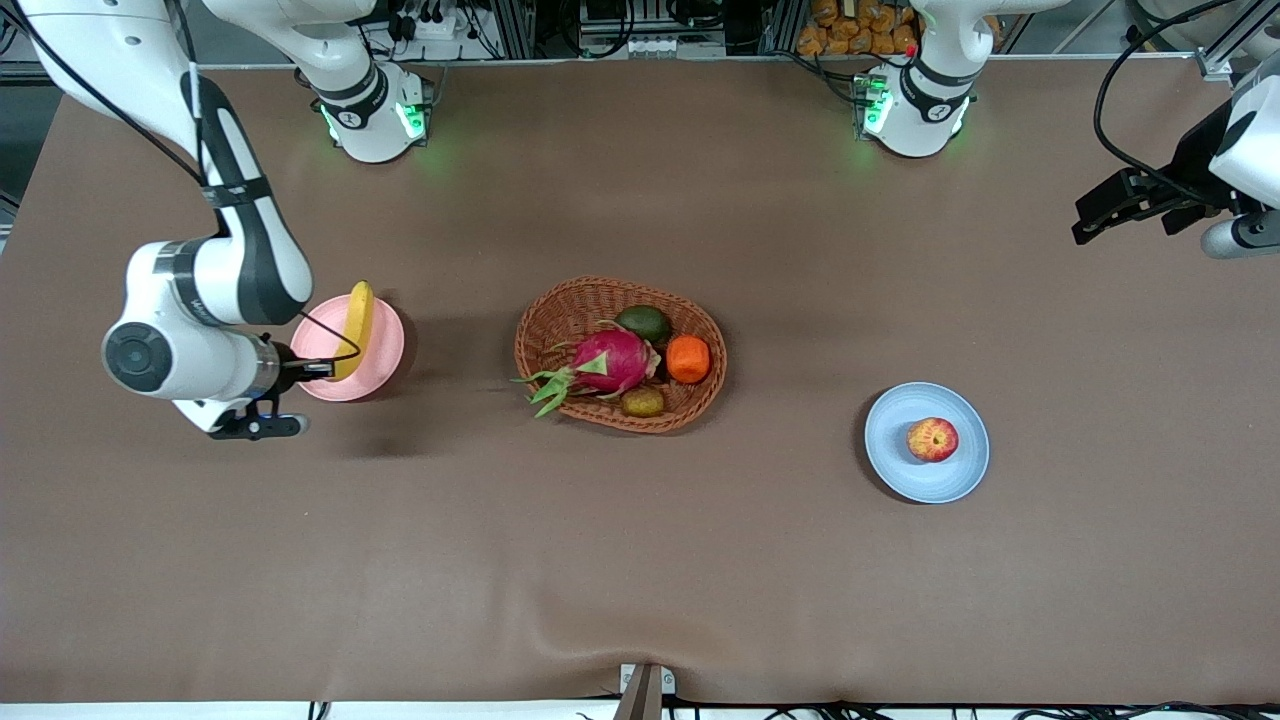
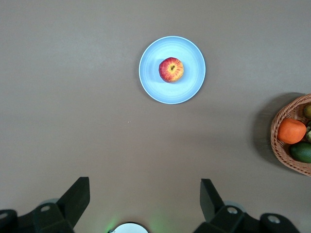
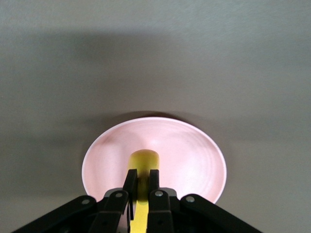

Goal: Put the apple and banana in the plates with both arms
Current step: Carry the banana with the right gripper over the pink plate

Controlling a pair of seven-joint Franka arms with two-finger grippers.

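Next, my right gripper releases the banana, now held over the pale pink plate, so that it lies across the middle of the pale pink plate (image 1: 349,324) (image 3: 153,180).
The banana (image 1: 355,318) is over the pale pink plate (image 1: 385,352) toward the right arm's end of the table. My right gripper (image 1: 325,368) is shut on one end of it. In the right wrist view the gripper (image 3: 142,178) pinches the banana (image 3: 144,159) above the pink plate (image 3: 189,145). The apple (image 1: 932,439) lies in the pale blue plate (image 1: 962,472) toward the left arm's end. My left gripper (image 1: 1090,228) is open and empty, raised near the table's edge. The left wrist view shows this gripper (image 2: 144,194), the apple (image 2: 171,70) and the blue plate (image 2: 193,87).
A brown woven basket (image 1: 556,318) stands mid-table between the plates, holding a magenta dragon fruit (image 1: 615,360), an orange (image 1: 688,359), a green avocado (image 1: 643,322) and a kiwi (image 1: 643,402). The basket (image 2: 278,141) and orange (image 2: 291,131) show in the left wrist view.
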